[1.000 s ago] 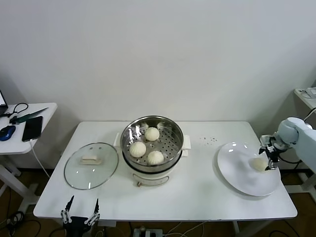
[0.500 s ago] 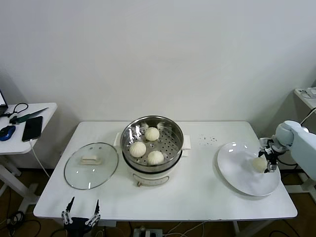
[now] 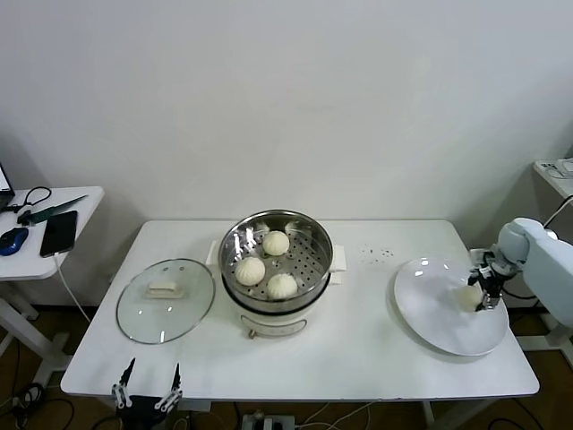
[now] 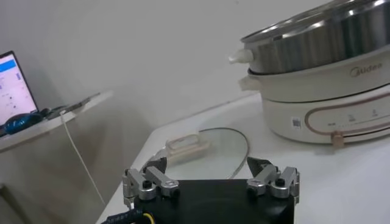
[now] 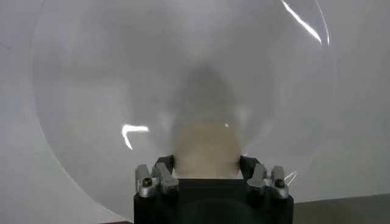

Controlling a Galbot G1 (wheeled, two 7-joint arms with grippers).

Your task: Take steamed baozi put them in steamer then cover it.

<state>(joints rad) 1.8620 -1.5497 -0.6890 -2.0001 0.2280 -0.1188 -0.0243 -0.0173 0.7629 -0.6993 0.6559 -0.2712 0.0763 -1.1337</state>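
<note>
Next, I let go of the baozi in my right gripper on the bare side of the steamer's tray (image 3: 303, 260) that faces the white plate.
Three baozi (image 3: 276, 243) lie on the perforated tray of the steel steamer (image 3: 318, 235) at the table's middle. The fourth baozi (image 3: 469, 296) rests on the white plate (image 3: 439, 324) at the right. My right gripper (image 3: 483, 296) is down at it, fingers against both its sides; the right wrist view shows this baozi (image 5: 206, 143) filling the gap of the gripper (image 5: 206, 163). The glass cover (image 3: 166, 300) lies flat on the table left of the steamer. My left gripper (image 3: 146, 387) hangs open and empty above the table's front edge, facing the cover (image 4: 219, 146) and steamer (image 4: 317, 61).
A side table at the far left carries a phone (image 3: 58, 233), a mouse and cables. A few small dark specks (image 3: 376, 253) lie on the table between the steamer and the plate. The plate (image 5: 91, 91) sits near the table's right edge.
My right gripper has come down a little closer onto the baozi on the plate. The baozi stays on the plate. The left arm has not moved.
</note>
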